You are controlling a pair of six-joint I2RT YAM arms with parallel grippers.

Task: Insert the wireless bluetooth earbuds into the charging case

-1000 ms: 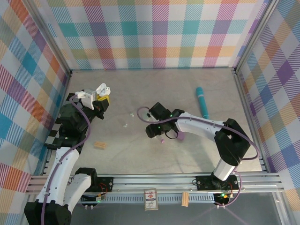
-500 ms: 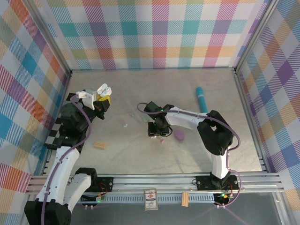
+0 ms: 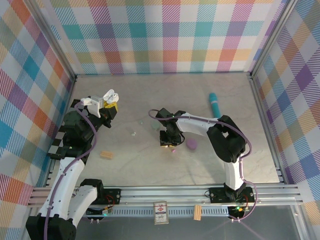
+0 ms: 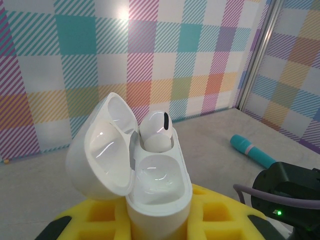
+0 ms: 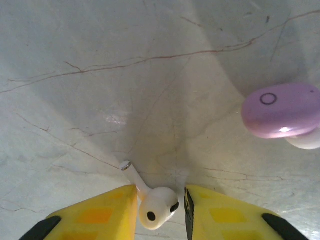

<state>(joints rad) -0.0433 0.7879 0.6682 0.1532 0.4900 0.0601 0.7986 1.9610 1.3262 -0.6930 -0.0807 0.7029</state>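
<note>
The white earbud's stem points out ahead of my right gripper, so I need to turn the earbud around and grip its head [image 5: 156, 207] with the stem pointing back under the gripper.
My left gripper [image 4: 157, 220] is shut on an open white charging case [image 4: 150, 185], held upright with its lid swung left. One whitish earbud [image 4: 156, 131] sits in its far slot; the near slot is empty. From above, this case [image 3: 109, 95] hangs at the left. My right gripper [image 5: 161, 192] points down at the table, its yellow fingers [image 5: 105, 212] on either side of a white earbud [image 5: 157, 207] lying there. The left finger touches the stem, and a small gap shows on the right. From above, this gripper [image 3: 168, 141] is at mid-table, with a pink bud [image 3: 173, 149] just below it.
A purple pebble-like case [image 5: 282, 110] lies right of the right gripper, also visible from above [image 3: 191, 144]. Small whitish buds [image 3: 133, 133] lie loose between the arms. A teal cylinder [image 3: 216, 109] rests at the back right, and a wooden block [image 3: 105, 155] at the front left.
The right arm lowered its gripper and partly closed it over the white earbud. The left arm and its case have not moved.
</note>
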